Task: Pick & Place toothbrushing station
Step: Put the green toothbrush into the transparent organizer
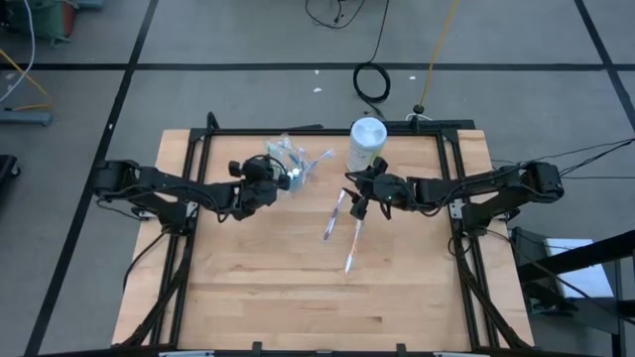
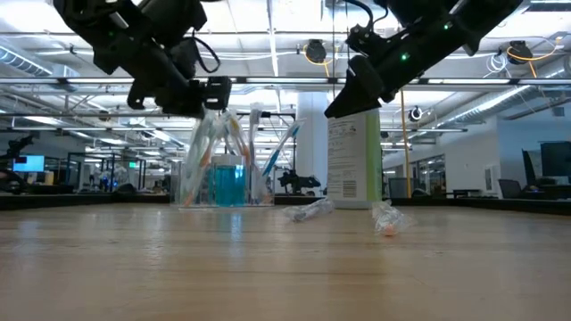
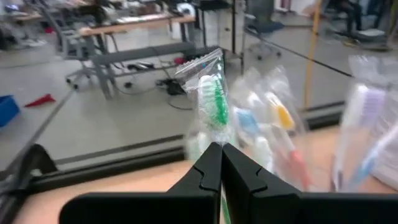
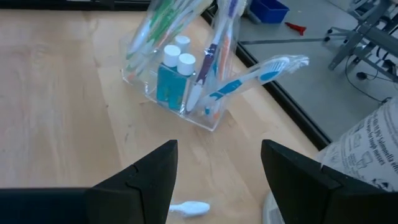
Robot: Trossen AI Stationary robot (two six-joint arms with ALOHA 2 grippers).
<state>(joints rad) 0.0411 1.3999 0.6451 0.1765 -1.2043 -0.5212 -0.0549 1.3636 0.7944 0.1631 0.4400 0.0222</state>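
Next, my left gripper puts the wrapped green-bristled toothbrush down in the clear cup (image 1: 285, 169) among the other wrapped toothbrushes.
The toothbrushing station, a small clear cup (image 1: 296, 162) of wrapped toothbrushes and teal tubes, stands on the table at the far middle. It also shows in the low view (image 2: 225, 183) and the right wrist view (image 4: 180, 81). My left gripper (image 1: 282, 179) is at the cup's near-left side, up among the brush tops (image 2: 211, 96), shut on a wrapped green-bristled toothbrush (image 3: 213, 99). My right gripper (image 1: 356, 204) hangs open and empty right of the cup (image 4: 217, 152), above two loose wrapped toothbrushes (image 1: 334, 216) (image 1: 354, 244) lying on the table. My left gripper pinches the wrapped green-bristled toothbrush between its two shut fingers, just below the bristle head (image 3: 212, 135). The head and its wrapper stick out past the fingertips. The fingers hide the handle, so I cannot tell whether its lower end stands in the cup.
A tall pale-green canister (image 1: 367, 142) with a white lid (image 2: 353, 156) stands at the far edge, right of the cup and close behind my right gripper. The wooden table (image 1: 278, 288) is bare toward the near edge. A black frame rail runs round the table.
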